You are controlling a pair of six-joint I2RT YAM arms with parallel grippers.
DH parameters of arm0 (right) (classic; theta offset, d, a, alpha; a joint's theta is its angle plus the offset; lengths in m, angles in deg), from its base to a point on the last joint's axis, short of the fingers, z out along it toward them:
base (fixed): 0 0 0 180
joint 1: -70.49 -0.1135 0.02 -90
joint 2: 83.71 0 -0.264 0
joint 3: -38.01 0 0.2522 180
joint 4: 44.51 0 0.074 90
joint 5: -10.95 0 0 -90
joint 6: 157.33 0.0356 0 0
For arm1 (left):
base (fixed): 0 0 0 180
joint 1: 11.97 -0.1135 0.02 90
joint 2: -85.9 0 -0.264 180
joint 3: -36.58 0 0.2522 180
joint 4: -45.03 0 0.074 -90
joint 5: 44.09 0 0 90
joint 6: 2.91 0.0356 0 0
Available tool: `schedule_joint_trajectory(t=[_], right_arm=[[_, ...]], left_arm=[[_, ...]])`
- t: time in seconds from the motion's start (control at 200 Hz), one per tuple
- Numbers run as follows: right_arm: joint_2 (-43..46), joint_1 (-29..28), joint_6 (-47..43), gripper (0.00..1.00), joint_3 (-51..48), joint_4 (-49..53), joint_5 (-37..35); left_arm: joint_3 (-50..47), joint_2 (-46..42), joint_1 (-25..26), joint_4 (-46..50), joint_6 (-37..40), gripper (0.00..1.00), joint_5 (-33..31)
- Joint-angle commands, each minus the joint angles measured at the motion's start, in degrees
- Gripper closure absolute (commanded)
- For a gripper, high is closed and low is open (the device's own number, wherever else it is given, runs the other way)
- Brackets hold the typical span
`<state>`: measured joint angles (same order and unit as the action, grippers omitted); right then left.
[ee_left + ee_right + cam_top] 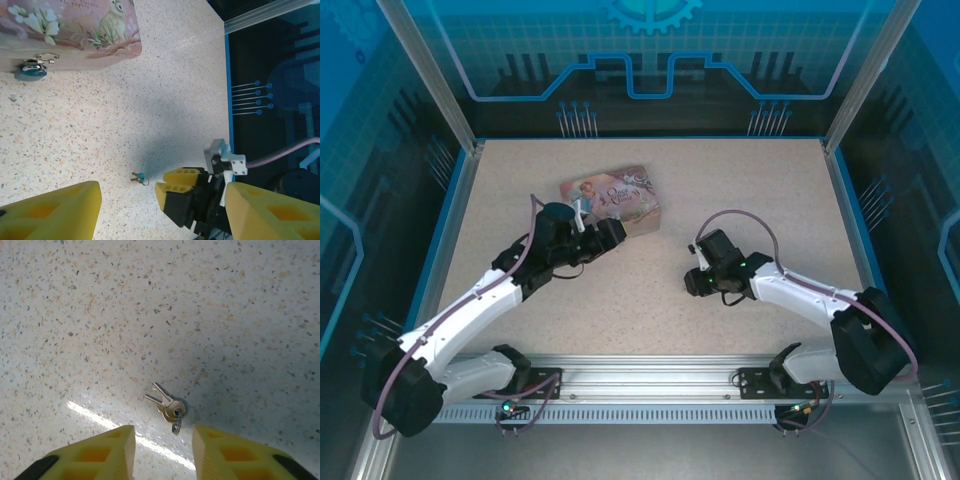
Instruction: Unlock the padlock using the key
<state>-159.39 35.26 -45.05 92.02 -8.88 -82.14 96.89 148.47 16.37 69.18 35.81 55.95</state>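
Note:
The key heads are ahead of the fingers of my right gripper, so I should keep that gripper open, reach lower and further in, and close on the heads (173, 410).
The padlock (31, 73), bluish with a silvery shackle, hangs at the front latch of the pink tin (70, 35). The key (167, 405) is one of two small metal keys on a ring, lying flat on the speckled table, also seen as the key (139, 177). My right gripper (164, 442) is open just short of the key, its yellow fingers (107, 452) apart and touching nothing. My left gripper (600, 236) is open wide beside the tin, with nothing between its fingers (55, 212). From there my right gripper (164, 182) shows just right of the key.
The pink illustrated tin (612, 200) lies at the table's back middle. Blue walls (450, 210) and an aluminium rail (650, 382) at the near edge bound the table. Speckled table (760, 190) lies open to the right and front.

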Motion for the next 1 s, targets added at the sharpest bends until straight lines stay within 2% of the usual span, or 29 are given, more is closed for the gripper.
schedule_joint_trajectory(t=[0.0,0.215,0.365,0.66,0.995], right_arm=[[-1.0,0.2,-2.1,0.61,1.9,4.3,-0.2],[-11.8,1.6,-6.9,0.58,8.6,7.4,3.2],[-16.1,1.9,-6.7,0.58,12.4,9.1,2.2],[-17.8,2.1,-4.3,0.58,11.9,11.3,2.7],[-21.8,2.2,-3.1,0.65,11.8,10.7,3.3]], left_arm=[[-0.8,-1.6,-1.0,2.2,2.1,0.32,-1.0],[-1.2,-3.4,-1.8,3.9,2.8,0.31,-1.2],[-2.0,-5.2,-2.2,4.7,2.7,0.30,-1.5],[-2.7,-6.8,-3.3,5.5,2.9,0.30,-1.7],[-2.6,-6.7,-3.6,5.6,2.9,0.29,-1.2]])
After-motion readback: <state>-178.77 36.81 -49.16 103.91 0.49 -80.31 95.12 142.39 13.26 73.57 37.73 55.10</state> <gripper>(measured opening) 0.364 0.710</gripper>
